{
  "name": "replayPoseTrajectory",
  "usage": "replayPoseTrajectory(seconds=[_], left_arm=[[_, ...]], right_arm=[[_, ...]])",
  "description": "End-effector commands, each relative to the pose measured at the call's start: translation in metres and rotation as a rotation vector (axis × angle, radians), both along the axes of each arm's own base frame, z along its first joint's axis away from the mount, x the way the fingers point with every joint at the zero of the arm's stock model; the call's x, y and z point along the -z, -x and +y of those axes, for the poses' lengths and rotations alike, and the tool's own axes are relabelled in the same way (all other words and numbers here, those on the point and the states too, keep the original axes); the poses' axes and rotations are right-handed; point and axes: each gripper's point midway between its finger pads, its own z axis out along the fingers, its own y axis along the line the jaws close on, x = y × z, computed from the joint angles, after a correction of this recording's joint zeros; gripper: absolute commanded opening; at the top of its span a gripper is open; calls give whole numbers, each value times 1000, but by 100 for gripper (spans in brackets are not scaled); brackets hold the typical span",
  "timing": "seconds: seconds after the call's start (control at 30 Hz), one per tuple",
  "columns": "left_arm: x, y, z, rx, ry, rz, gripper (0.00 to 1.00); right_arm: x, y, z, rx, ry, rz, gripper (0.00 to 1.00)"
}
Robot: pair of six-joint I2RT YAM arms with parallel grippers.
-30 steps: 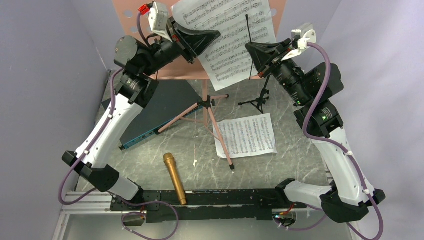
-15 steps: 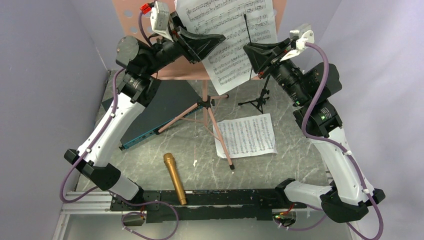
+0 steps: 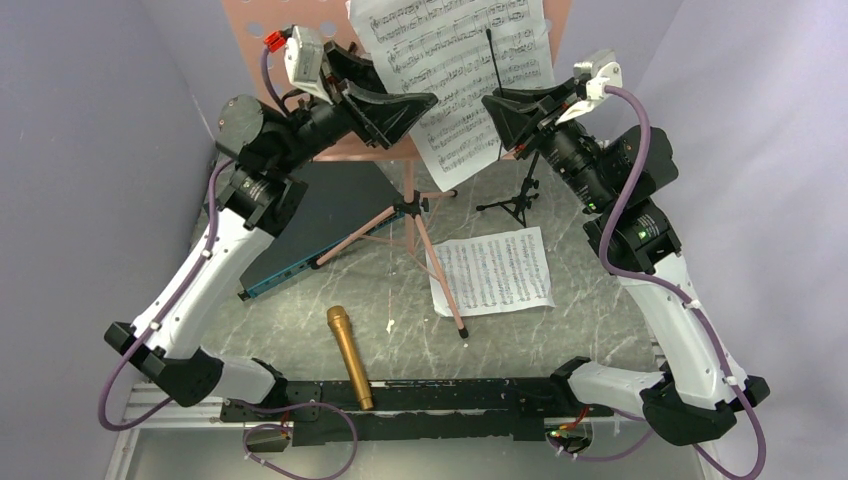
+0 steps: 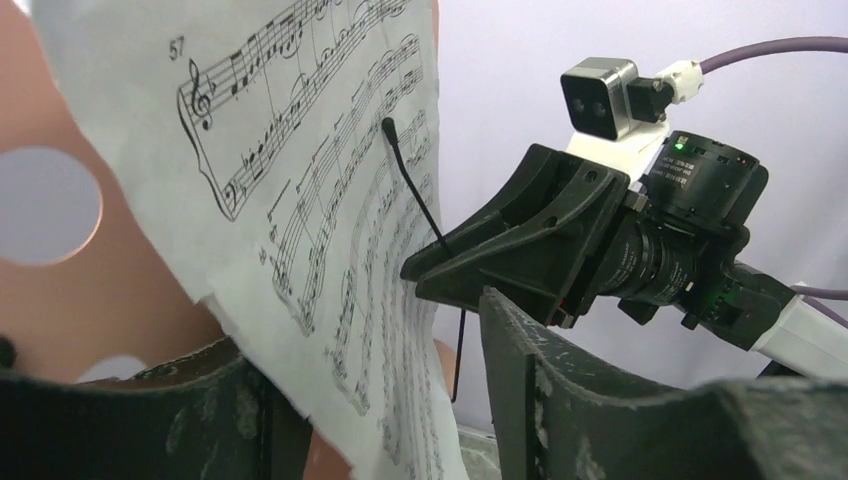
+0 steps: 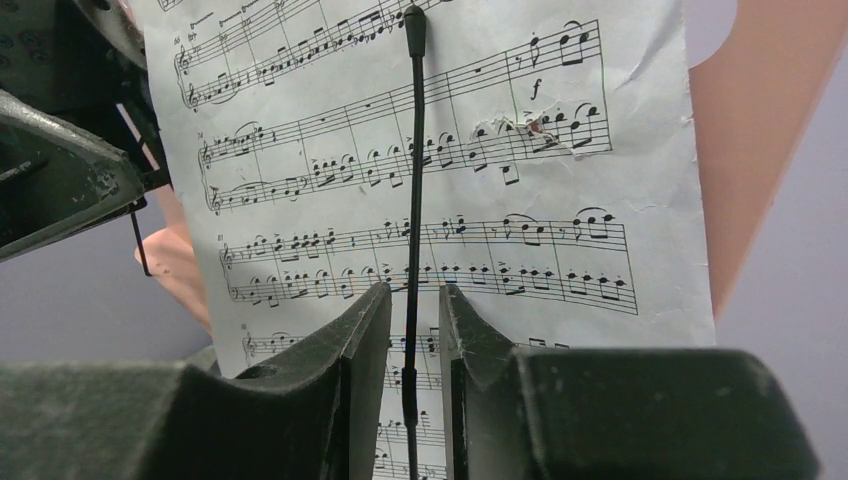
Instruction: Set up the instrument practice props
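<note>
The page slants past the lower edge of the pink music stand, so the robot's right gripper will grip the black rod (image 5: 412, 325) while the left gripper shifts the page square.
The pink music stand (image 3: 300, 25) rises at the back on tripod legs (image 3: 425, 245). One white sheet-music page (image 3: 455, 60) leans on it, also seen in the wrist views (image 4: 330, 200) (image 5: 500, 150). A thin black rod (image 5: 414, 150) crosses the page. My right gripper (image 3: 500, 108) (image 5: 414, 295) is slightly open, with the rod between its fingers and a gap on each side. My left gripper (image 3: 405, 105) (image 4: 370, 350) is open, with the page's left edge hanging loose between its fingers. A second page (image 3: 495, 270) and the gold microphone (image 3: 350, 355) lie on the table. The black mic stand (image 3: 515, 205) stands behind the second page.
A dark flat panel with a teal edge (image 3: 300, 235) lies on the table under the left arm. Purple walls close in on both sides. A black rail (image 3: 450, 395) runs along the near table edge.
Both grippers were shut and have opened, the left wide, the right a little. The left has let go of the page and moved slightly to the left.
</note>
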Motion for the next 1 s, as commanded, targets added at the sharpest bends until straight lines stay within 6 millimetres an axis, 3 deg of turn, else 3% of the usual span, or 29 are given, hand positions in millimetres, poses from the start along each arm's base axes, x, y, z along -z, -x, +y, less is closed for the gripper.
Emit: replayPoseTrajectory(seconds=[0.0,0.33,0.43,0.63,0.97], left_arm=[[-7,9,16,-51,28,6,57],[16,-1,19,-81,36,141,35],[19,-5,17,-84,27,148,23],[10,-4,15,-87,13,108,3],[-2,2,8,-55,-64,28,3]], right_arm=[[-14,8,-5,0,-30,-35,28],[-14,10,-6,-2,-30,-36,25],[-13,9,-4,-8,-22,-31,21],[-11,9,-2,-15,-13,-26,1],[-10,8,0,-22,-4,-23,0]])
